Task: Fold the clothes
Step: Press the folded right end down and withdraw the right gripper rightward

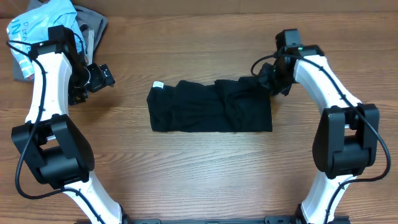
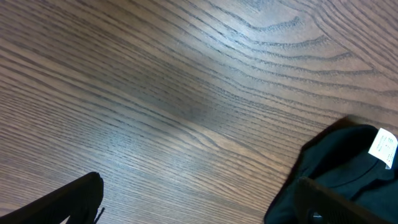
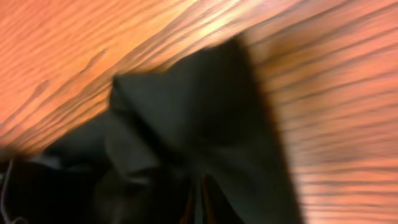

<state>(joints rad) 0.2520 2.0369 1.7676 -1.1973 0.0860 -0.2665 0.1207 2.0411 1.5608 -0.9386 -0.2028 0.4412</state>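
I need to next move my left gripper to the black garment's corner with the white label (image 1: pixel 158 88) (image 2: pixel 368 160) and close it there.
A black garment (image 1: pixel 210 106) lies folded into a wide rectangle at the middle of the table, with a white label (image 1: pixel 158 85) at its top left corner. My right gripper (image 1: pixel 270 82) is at the garment's top right corner; in the right wrist view its fingers (image 3: pixel 200 202) are pressed together on the black cloth (image 3: pixel 186 118). My left gripper (image 1: pixel 102 77) is open and empty over bare wood, left of the garment. In the left wrist view the garment's labelled corner (image 2: pixel 348 162) shows at the lower right.
A pile of other clothes lies at the back left corner: a light blue printed piece (image 1: pixel 37 25) on top of a grey one (image 1: pixel 96 25). The wooden table (image 1: pixel 205 168) runs to the front edge.
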